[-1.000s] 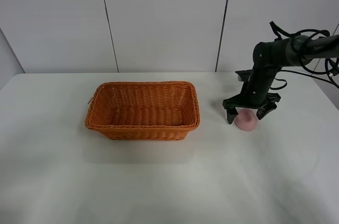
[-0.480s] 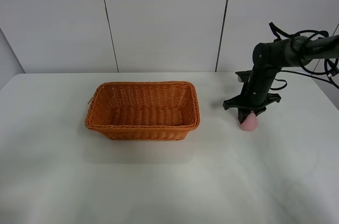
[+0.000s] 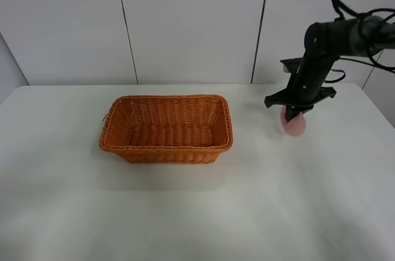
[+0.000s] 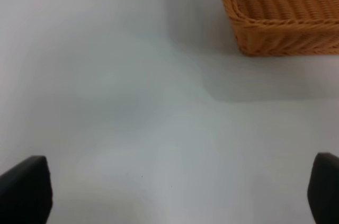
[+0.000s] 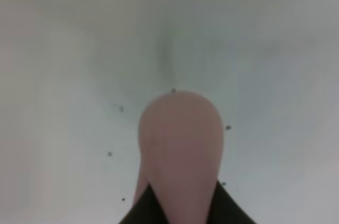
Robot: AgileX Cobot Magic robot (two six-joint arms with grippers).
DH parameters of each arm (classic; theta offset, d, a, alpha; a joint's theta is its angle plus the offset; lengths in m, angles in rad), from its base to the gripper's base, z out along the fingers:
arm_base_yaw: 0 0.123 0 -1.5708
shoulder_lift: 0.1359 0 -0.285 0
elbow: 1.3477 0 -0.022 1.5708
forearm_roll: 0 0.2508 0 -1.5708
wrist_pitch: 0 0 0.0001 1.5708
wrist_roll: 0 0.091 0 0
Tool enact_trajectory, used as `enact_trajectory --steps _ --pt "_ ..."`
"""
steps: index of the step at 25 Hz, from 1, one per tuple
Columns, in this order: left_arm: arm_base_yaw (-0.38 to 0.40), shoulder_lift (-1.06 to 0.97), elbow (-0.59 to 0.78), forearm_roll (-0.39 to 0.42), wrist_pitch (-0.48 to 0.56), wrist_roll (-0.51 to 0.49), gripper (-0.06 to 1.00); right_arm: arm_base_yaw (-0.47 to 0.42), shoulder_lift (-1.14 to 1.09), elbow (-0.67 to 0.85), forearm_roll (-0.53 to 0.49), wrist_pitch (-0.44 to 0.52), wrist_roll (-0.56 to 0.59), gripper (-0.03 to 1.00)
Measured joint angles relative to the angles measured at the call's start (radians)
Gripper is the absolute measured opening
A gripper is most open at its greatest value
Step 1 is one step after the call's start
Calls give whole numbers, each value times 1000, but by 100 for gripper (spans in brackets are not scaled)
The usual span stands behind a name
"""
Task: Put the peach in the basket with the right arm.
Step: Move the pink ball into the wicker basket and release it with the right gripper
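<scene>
The robot's right hand will release the peach near the middle of the wicker basket's bottom (image 3: pixel 164 133).
The pink peach (image 3: pixel 293 123) hangs above the white table (image 3: pixel 197 211), to the right of the orange-brown wicker basket (image 3: pixel 166 128). My right gripper (image 3: pixel 294 113) is shut on its upper part, at the end of the black right arm (image 3: pixel 321 51). The right wrist view shows the peach (image 5: pixel 180 150) close up, with dark fingers (image 5: pixel 225 205) closed around its upper part and the table below. In the left wrist view a corner of the basket (image 4: pixel 280 17) lies ahead, and my left gripper (image 4: pixel 169 192) stands open over bare table, its fingertips (image 4: pixel 24 187) far apart.
White wall panels rise behind the table. Black cables (image 3: pixel 364 14) loop from the right arm near the right edge. The left arm does not show in the high view.
My right gripper closed on the peach and lifted it off the table, rising a little. The basket has not moved.
</scene>
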Motion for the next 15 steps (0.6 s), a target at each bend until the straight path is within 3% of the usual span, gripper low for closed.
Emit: enact_trajectory --steps 6,11,15 --pt "0 0 0 0 0 0 99 0 -40 -256 -5 195 0 0" --pt "0 0 0 0 0 0 99 8 -40 -335 -12 210 0 0" --pt "0 0 0 0 0 0 99 74 -40 -339 -19 214 0 0"
